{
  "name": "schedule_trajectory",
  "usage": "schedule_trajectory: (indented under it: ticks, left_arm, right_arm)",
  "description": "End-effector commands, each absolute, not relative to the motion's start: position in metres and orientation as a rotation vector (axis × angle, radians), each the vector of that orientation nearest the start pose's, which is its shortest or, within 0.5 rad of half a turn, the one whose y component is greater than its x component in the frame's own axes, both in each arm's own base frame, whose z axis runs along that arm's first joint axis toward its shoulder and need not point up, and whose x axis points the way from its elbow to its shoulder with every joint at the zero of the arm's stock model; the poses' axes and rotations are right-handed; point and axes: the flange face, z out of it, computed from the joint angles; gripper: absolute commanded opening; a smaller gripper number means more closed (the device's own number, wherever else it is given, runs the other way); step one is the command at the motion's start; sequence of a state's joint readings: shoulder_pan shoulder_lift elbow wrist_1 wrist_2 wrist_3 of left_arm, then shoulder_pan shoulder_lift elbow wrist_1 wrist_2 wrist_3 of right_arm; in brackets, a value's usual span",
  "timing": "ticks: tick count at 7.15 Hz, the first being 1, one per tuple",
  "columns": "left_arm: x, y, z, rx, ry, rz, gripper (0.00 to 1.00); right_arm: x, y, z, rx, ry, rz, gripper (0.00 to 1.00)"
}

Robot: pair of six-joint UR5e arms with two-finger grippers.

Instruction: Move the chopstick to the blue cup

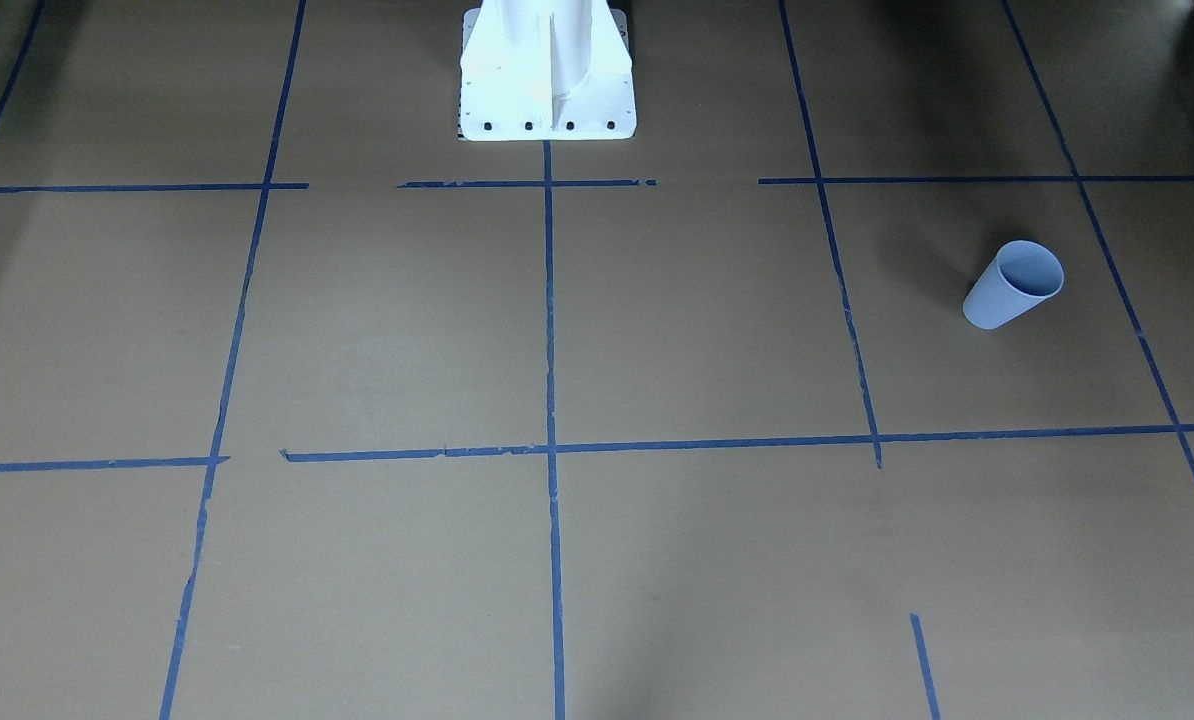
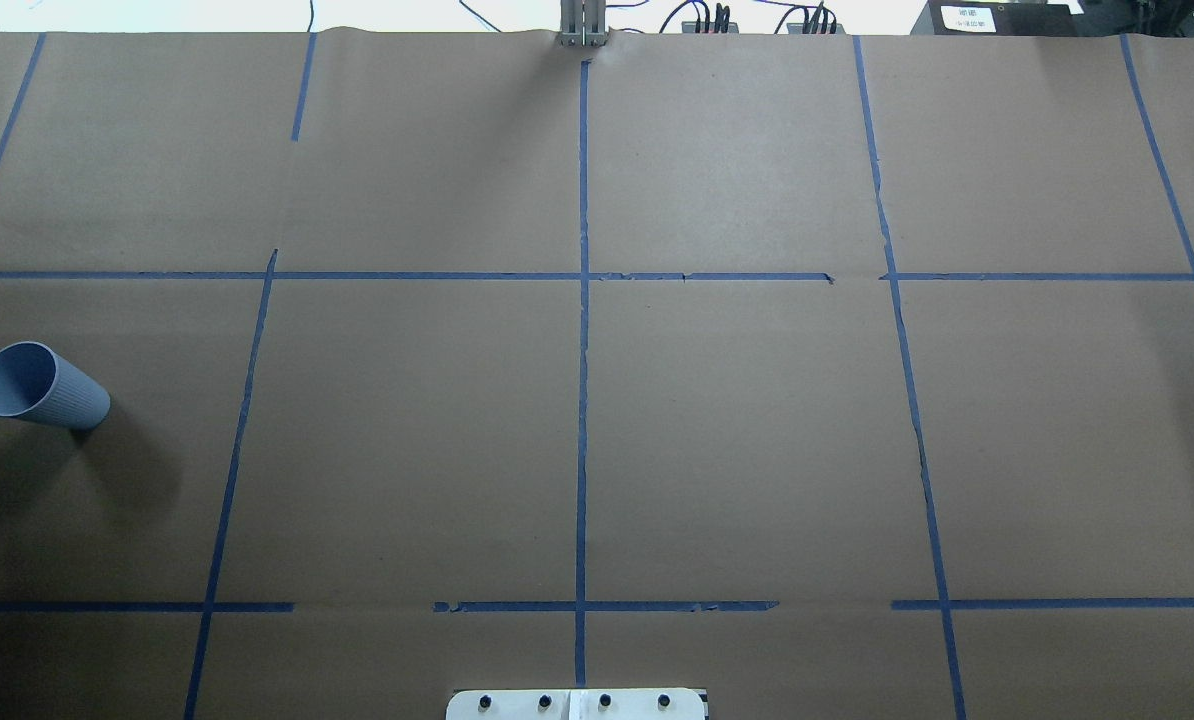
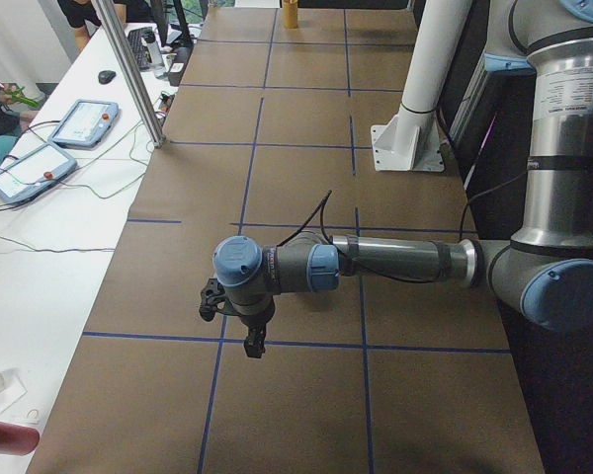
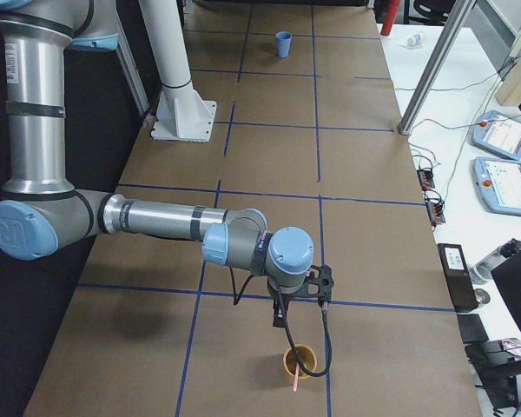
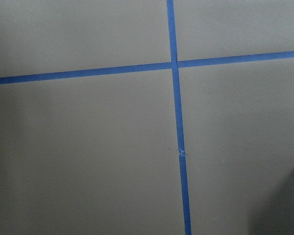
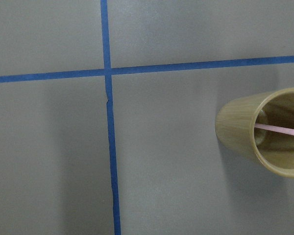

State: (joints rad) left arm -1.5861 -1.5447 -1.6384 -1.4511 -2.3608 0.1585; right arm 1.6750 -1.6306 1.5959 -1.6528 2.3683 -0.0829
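Observation:
The left gripper will grip the blue cup's rim [image 1: 1059, 276], farthest from the white pedestal.
The blue cup [image 1: 1013, 285] stands upright and empty on the brown table, at the robot's far left; it also shows in the overhead view [image 2: 42, 385] and small in the exterior right view [image 4: 283, 43]. One pale pink chopstick [image 4: 293, 378] leans inside a tan cup [image 4: 300, 358] at the table's other end; the right wrist view shows the chopstick [image 6: 279, 129] in that cup [image 6: 255, 132]. My right gripper [image 4: 278, 314] hangs just above and beside the tan cup. My left gripper [image 3: 255, 344] hangs over the table near the blue cup's end. I cannot tell whether either is open or shut.
The white pedestal [image 1: 547, 100] is bolted at the table's robot edge. Blue tape lines [image 2: 582, 400] cross the brown paper. A metal post [image 3: 128, 69] and teach pendants [image 4: 504, 165] stand on the white desk along the operators' side.

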Motion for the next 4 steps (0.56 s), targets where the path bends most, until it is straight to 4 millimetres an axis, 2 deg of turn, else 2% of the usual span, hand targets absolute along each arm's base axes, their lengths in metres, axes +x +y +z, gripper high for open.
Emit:
schedule_trajectory:
  ticks: [1,4]
  left_arm:
    - [-0.0699,-0.4728,0.6504,-0.008,0.792,0.105,1.00]
    - [-0.0700,-0.4766,0.6445,0.011,0.791,0.115,1.00]
  right_arm:
    - [0.1093,-0.4488,0.6804,-0.033,-0.803,0.066,1.00]
    - [0.1088,-0.4518,0.6760,-0.025,-0.804,0.062,1.00]
